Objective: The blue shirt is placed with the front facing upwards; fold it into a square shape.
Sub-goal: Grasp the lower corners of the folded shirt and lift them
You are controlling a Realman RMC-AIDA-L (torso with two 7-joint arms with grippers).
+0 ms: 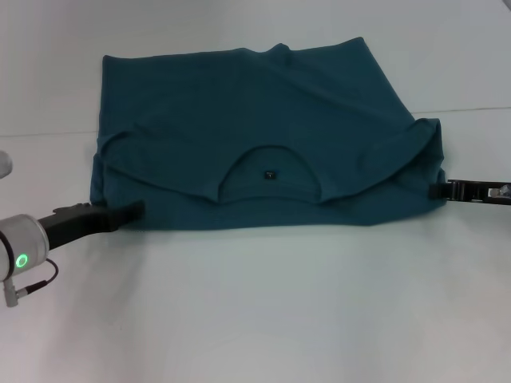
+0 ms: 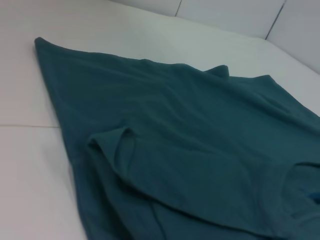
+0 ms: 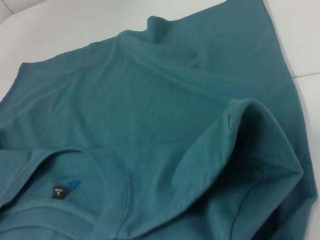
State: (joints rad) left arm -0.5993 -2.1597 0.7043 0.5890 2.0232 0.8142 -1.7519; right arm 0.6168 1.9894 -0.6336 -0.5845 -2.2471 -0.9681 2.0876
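Next, my left gripper backs off and takes that corner (image 1: 95, 198), as it sits inward of the shirt's near corner, before both grippers pull the shirt closer.
The blue shirt (image 1: 263, 120) lies spread on the white table, doubled over, with an "L" showing on its neck tag. Its round neckline (image 1: 271, 190) and small dark neck tag (image 1: 271, 173) face the near edge. Both sleeves lie folded in on the body. My left gripper (image 1: 132, 211) rests low on the table, its tip at the shirt's near left corner. At the near right corner, under the bunched right sleeve, my right gripper (image 1: 437, 191) meets the shirt's edge. Both wrist views show cloth and table: the shirt (image 2: 190, 150) with a folded sleeve, and the shirt (image 3: 150, 100) with its neck tag (image 3: 58, 192).
The white table (image 1: 263, 319) stretches from the shirt to the near edge. A seam line (image 1: 48, 133) runs across the tabletop behind both arms. Pale wall panels (image 2: 225, 15) stand at the table's far side.
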